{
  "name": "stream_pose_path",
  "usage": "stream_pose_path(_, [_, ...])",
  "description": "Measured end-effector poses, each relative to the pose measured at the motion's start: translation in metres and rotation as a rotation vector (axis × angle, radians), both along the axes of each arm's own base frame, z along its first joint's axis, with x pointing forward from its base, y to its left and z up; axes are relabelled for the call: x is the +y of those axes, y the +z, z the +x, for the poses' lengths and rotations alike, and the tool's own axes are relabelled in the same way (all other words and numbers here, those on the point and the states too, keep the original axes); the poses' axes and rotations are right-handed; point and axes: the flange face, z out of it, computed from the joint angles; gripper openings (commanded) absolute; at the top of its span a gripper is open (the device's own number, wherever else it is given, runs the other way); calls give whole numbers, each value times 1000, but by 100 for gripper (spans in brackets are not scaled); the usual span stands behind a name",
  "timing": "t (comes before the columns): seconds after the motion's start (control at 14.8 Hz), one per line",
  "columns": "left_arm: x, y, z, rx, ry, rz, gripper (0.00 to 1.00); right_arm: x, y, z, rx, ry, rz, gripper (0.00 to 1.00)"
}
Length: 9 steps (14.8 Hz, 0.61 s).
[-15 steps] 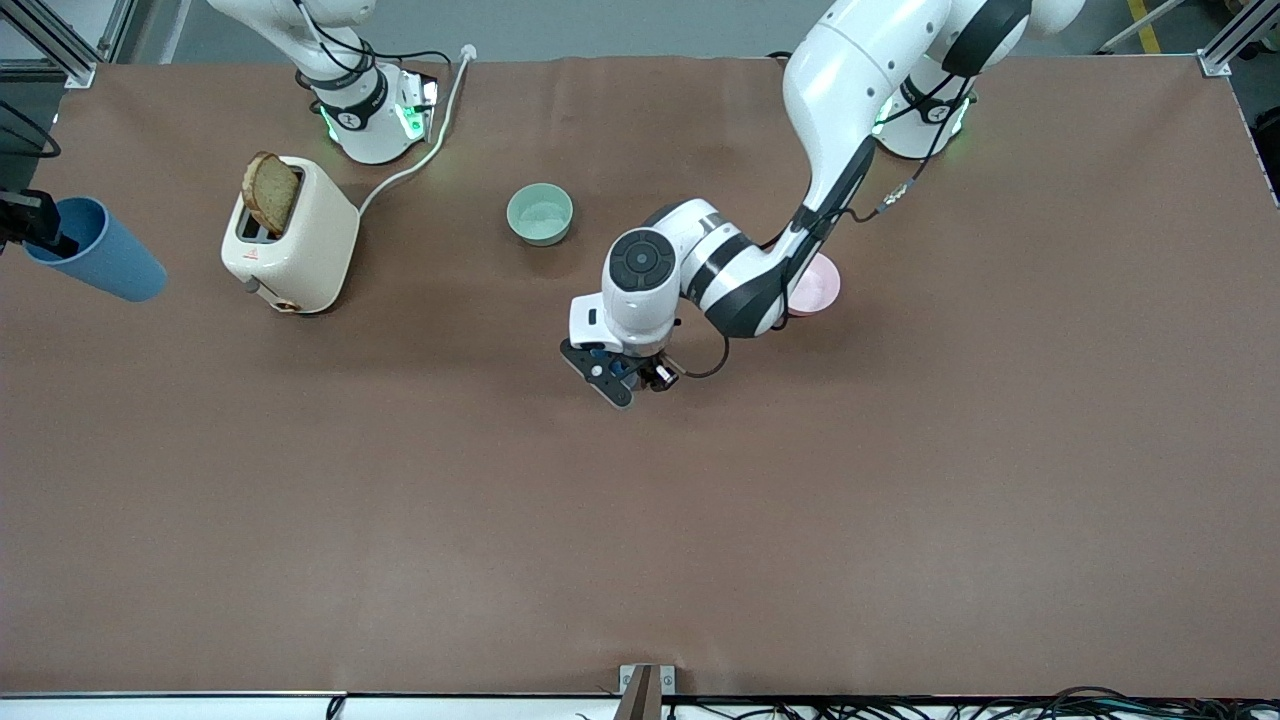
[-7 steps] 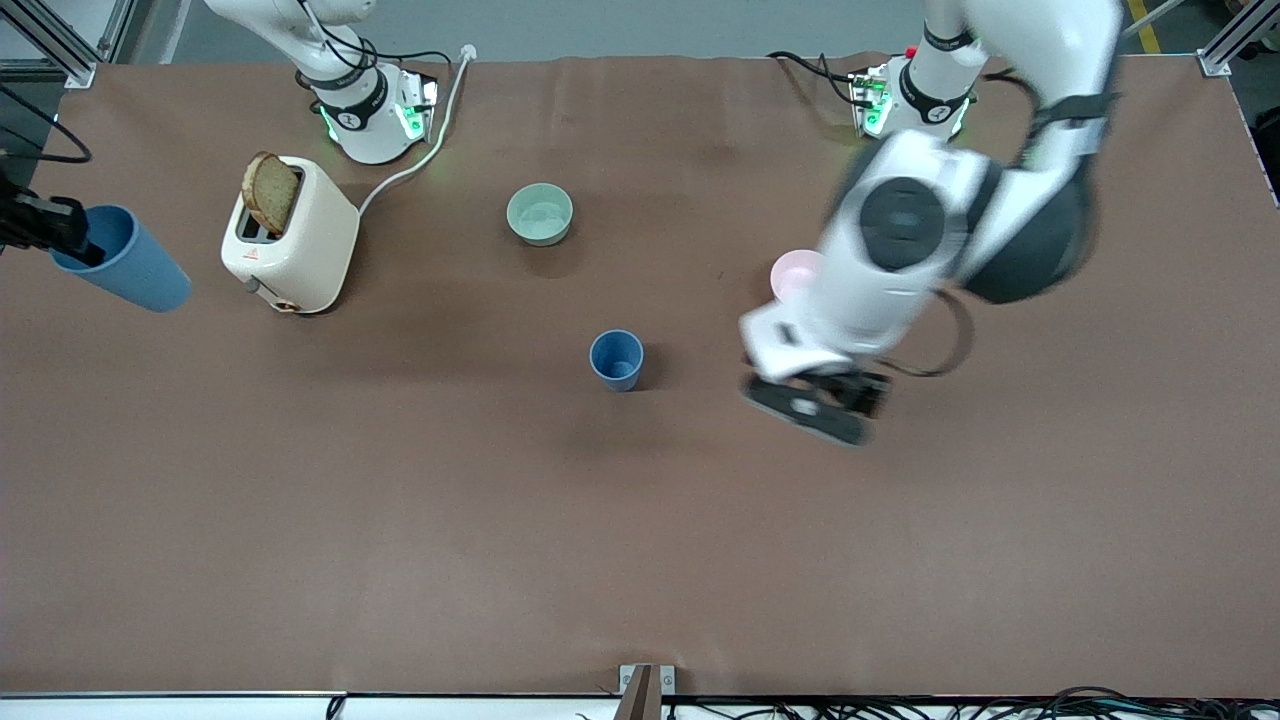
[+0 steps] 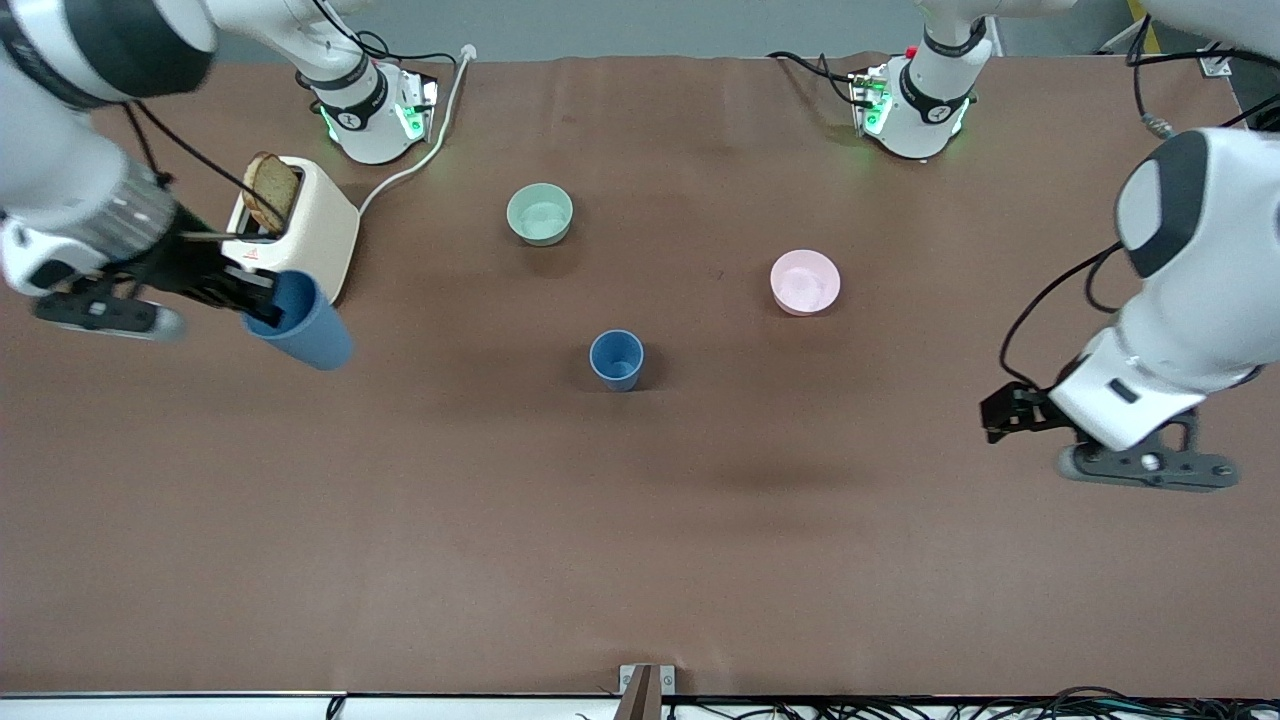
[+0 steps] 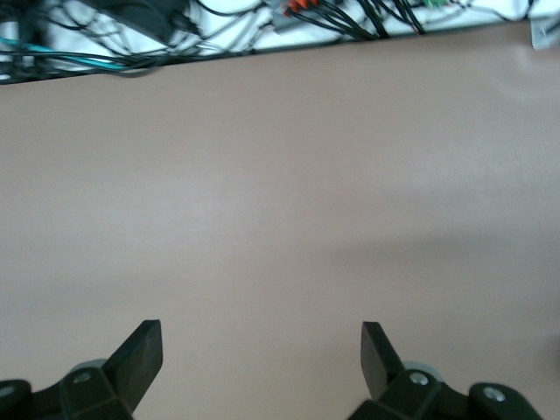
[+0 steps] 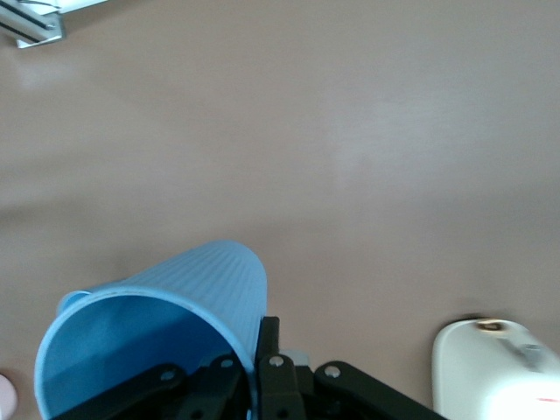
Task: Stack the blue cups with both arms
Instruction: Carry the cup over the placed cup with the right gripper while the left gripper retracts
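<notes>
The blue cup in my right gripper, now tilted in air beside the toaster, will be released inside the blue cup (image 3: 617, 356) that stands upright on the middle of the table.
One blue cup (image 3: 616, 359) stands upright, mouth up, alone on the middle of the table. The second blue cup (image 3: 302, 325) hangs tilted in the air over the table just beside the toaster. My right gripper (image 3: 262, 303) is shut on this cup's rim. In the right wrist view one finger sits inside the cup (image 5: 166, 315) and one outside, where the right gripper (image 5: 261, 350) pinches the wall. My left gripper (image 3: 1002, 414) hovers over bare table at the left arm's end. In the left wrist view the left gripper (image 4: 260, 350) is open and holds nothing.
A cream toaster (image 3: 305, 232) with a bread slice (image 3: 270, 190) in it stands near the right arm's base, its cord running to the table's edge. A pale green bowl (image 3: 540, 213) and a pink bowl (image 3: 805, 281) sit farther from the camera than the standing cup.
The left gripper opened, left its cup standing mid-table, and swung away to the left arm's end. The right arm carried its cup from the table's edge to beside the toaster.
</notes>
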Motion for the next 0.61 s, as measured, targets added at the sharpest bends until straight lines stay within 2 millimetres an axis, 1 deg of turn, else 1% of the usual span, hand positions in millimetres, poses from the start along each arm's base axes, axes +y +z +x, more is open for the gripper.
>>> stream_pose_path(0.14, [34,33,-14,-7,74,-22,100,47,-17,1,-2,-20,11,0])
stream_pose_path(0.27, [73,65,-35,3,145,-60,100,95,-36,-3,-1,-24,14,0])
stream_pose_path(0.34, [86,76,-47,13,163,-67,100,118,-47,-7,5,-11,12,0])
stream_pose_path(0.41, [90,82,-56,30,170,-68,100,136,-59,-10,11,6,8,0])
stream_pose_path(0.47, [90,84,-63,43,169,-68,100,153,-71,-12,17,26,2,0])
stream_pose_path(0.61, [87,80,-72,64,163,-67,100,184,-99,-17,28,51,-8,0])
